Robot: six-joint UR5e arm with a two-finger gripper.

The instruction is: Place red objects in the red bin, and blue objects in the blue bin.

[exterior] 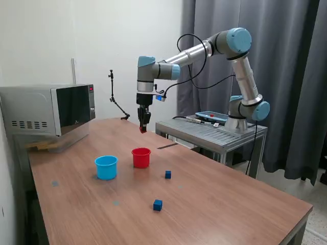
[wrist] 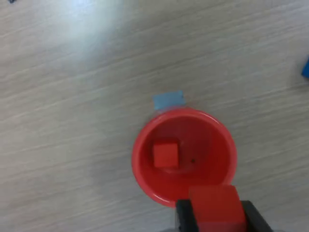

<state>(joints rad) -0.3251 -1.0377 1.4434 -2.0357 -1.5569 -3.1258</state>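
My gripper should put its red cube down inside the red cup (exterior: 141,160) (wrist: 194,140), next to the other red cube on the bottom of the cup.
The red cup (exterior: 141,157) stands on the wooden table, with the light blue cup (exterior: 106,167) at its side toward the exterior view's left. My gripper (exterior: 143,128) hangs well above the red cup and is shut on a red cube (wrist: 216,208). In the wrist view the red cup (wrist: 183,157) lies directly below, with another red cube (wrist: 165,154) on its floor. Two dark blue cubes lie on the table: one (exterior: 167,174) close to the red cup, one (exterior: 157,204) nearer the front edge.
A microwave (exterior: 48,109) stands at the exterior view's left rear of the table. A metal stand (exterior: 212,130) carries the arm's base beyond the table. A bit of blue tape (wrist: 168,100) is stuck to the table beside the red cup.
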